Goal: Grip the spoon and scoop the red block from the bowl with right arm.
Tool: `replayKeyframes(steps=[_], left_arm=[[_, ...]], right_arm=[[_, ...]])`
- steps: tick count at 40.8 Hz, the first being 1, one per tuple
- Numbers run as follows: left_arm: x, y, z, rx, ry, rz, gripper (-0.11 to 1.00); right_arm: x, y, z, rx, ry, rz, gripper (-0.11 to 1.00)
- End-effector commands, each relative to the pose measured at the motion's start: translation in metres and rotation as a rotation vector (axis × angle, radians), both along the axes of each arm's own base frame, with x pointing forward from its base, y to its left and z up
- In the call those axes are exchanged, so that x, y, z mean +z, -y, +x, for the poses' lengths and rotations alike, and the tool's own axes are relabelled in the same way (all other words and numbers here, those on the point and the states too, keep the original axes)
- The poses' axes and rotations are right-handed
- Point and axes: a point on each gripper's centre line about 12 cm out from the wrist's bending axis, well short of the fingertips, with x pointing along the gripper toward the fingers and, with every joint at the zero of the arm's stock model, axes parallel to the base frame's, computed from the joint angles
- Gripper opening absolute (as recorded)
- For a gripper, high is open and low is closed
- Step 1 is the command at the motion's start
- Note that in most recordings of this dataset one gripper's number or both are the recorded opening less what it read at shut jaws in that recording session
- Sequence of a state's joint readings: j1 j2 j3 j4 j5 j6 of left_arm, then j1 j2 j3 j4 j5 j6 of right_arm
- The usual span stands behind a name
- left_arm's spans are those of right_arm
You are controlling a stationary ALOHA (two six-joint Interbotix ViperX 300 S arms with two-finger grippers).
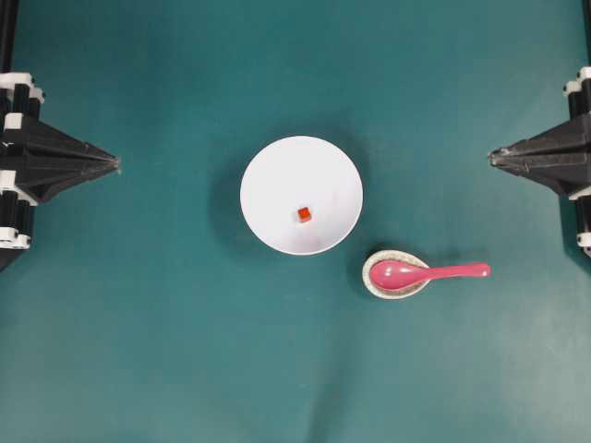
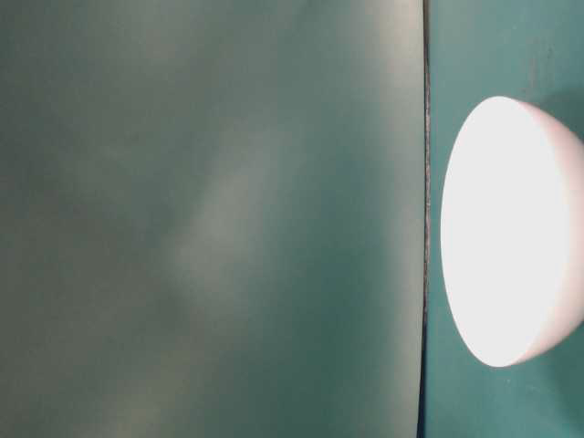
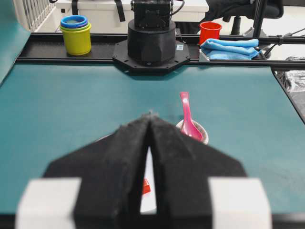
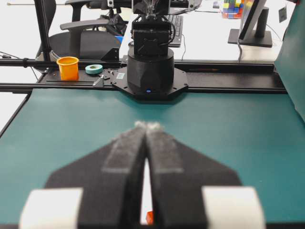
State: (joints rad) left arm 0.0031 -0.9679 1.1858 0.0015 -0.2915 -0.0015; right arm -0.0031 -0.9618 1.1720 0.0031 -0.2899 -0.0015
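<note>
My right gripper needs to go to the pink spoon next and close on its handle's outer end (image 1: 469, 270), away from the small speckled dish.
The white bowl (image 1: 277, 175) stands mid-table with the tiny red block (image 1: 303, 214) inside it. The bowl's side also shows in the table-level view (image 2: 511, 228). The pink spoon (image 1: 429, 272) rests with its scoop in a small speckled dish (image 1: 369, 277), its handle pointing right. My left gripper (image 1: 115, 164) is shut and empty at the far left. My right gripper (image 1: 492, 159) is shut and empty at the far right, farther back than the spoon's handle end and apart from it. The left wrist view shows the spoon (image 3: 188, 119) and the block (image 3: 146, 186) past the shut gripper (image 3: 151, 116). The right wrist view shows its shut gripper (image 4: 148, 125) and the block (image 4: 149, 217).
Off the table's far edge in the left wrist view are stacked yellow cups (image 3: 76, 36), a red cup (image 3: 210, 31) and a blue cloth (image 3: 229, 47). The right wrist view shows an orange cup (image 4: 68, 67) and a tape roll (image 4: 94, 69) on the rail.
</note>
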Motion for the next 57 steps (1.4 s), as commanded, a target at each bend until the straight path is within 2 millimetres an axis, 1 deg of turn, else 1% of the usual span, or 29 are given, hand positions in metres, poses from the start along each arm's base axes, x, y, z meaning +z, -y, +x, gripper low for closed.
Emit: replayKeyframes(steps=[1,5,18,26,28,30,34,36,38,41,45,46,51,57], left_arm=[[0.016,0.002,0.001,-0.011,0.045,0.03,0.0],[0.024,0.002,0.0,-0.012,0.067,0.015,0.0],[0.016,0.002,0.001,-0.011,-0.006,0.009,0.0],[0.015,0.002,0.001,-0.011,-0.012,0.009,0.0],[0.015,0.002,0.001,-0.01,-0.012,0.009,0.0],[0.015,0.002,0.001,-0.011,-0.012,0.009,0.0],[0.015,0.002,0.001,-0.01,-0.011,0.009,0.0],[0.015,0.002,0.001,-0.01,-0.012,0.009,0.0],[0.014,0.002,0.001,-0.011,-0.014,0.009,0.0],[0.014,0.002,0.001,-0.01,-0.017,0.009,0.0],[0.013,0.002,0.001,-0.011,-0.021,0.009,0.0],[0.013,0.002,0.001,-0.011,-0.025,0.009,0.0],[0.013,0.002,0.001,-0.011,-0.028,0.009,0.0],[0.013,0.002,0.001,-0.011,-0.028,0.008,0.0]], right_arm=[[0.005,-0.001,0.002,0.008,0.011,0.006,0.0],[0.004,-0.002,0.004,0.009,-0.012,0.018,0.0],[0.005,-0.002,0.004,0.012,-0.011,0.031,0.0],[0.0,-0.005,0.007,0.025,-0.031,0.071,0.01],[-0.004,-0.005,0.008,0.026,-0.047,0.091,0.07],[-0.008,-0.005,0.01,0.028,-0.065,0.109,0.19],[-0.026,-0.006,0.016,0.028,-0.135,0.145,0.47],[-0.038,-0.009,0.019,0.036,-0.177,0.149,0.56],[-0.047,-0.012,0.022,0.045,-0.207,0.147,0.56],[-0.067,-0.018,0.026,0.07,-0.249,0.149,0.53],[-0.093,-0.025,0.026,0.087,-0.269,0.168,0.52],[-0.102,-0.026,0.025,0.084,-0.277,0.18,0.53],[-0.13,-0.03,0.018,0.072,-0.271,0.222,0.52],[-0.156,-0.037,0.007,0.048,-0.281,0.259,0.52]])
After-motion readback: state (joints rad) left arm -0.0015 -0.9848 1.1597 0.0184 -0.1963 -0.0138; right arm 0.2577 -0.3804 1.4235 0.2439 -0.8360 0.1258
